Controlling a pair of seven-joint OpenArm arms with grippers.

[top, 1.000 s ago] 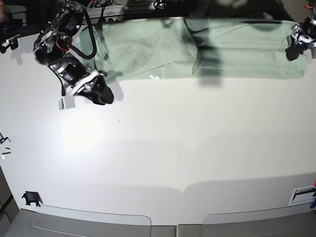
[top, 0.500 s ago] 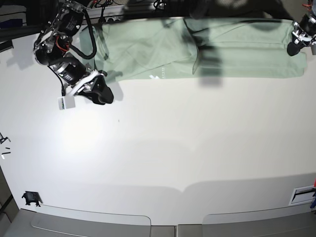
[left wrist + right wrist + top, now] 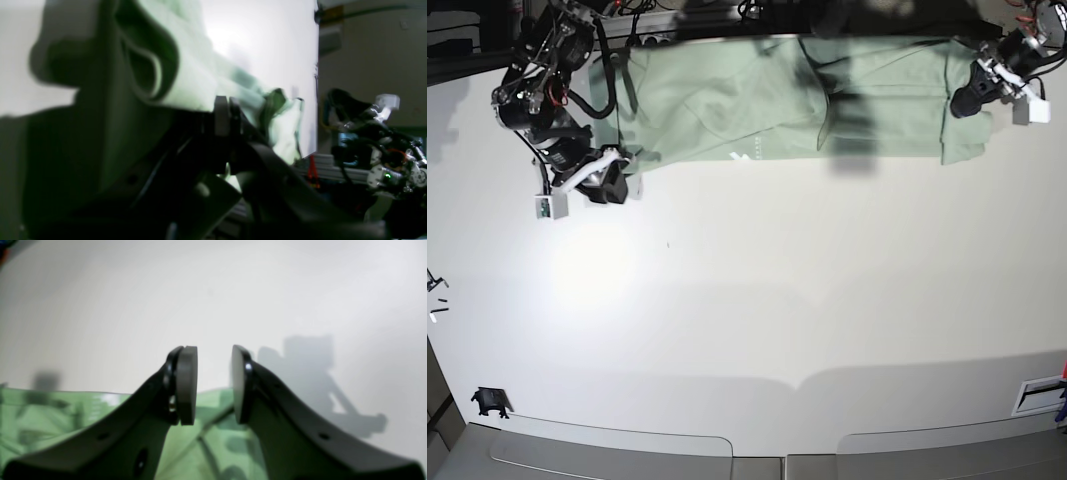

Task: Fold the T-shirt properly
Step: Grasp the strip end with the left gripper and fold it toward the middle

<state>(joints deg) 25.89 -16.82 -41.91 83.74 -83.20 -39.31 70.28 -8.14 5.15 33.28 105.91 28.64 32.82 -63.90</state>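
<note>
Next, I need to carry the T-shirt's bunched end toward the middle (image 3: 831,108) (image 3: 266,117) of the T-shirt with my left gripper. That end is still far from the middle, so it's too early to open the gripper and let go of the end.
The pale mint-green T-shirt (image 3: 727,95) lies spread along the far edge of the white table (image 3: 757,300), its small white logo (image 3: 741,155) near its front hem. My left gripper (image 3: 968,100), at the right of the base view, is shut on the shirt's right end, which is bunched and drawn inward. In the left wrist view the gripper (image 3: 226,115) is closed, with green cloth (image 3: 186,76) around the tips. My right gripper (image 3: 615,186) is open and empty beside the shirt's left front corner. In the right wrist view the gripper (image 3: 213,383) hovers over the shirt's edge (image 3: 83,420).
A small black clip (image 3: 489,402) lies at the table's front left. A white slotted part (image 3: 1039,395) sits at the front right edge. Small loose bits (image 3: 436,300) lie at the left edge. Dark shadows cross the shirt's middle (image 3: 852,110).
My left gripper moved left with the shirt's right end, pulling it inward and bunching it. My right gripper shifted slightly up and left, closer to the shirt's left corner.
</note>
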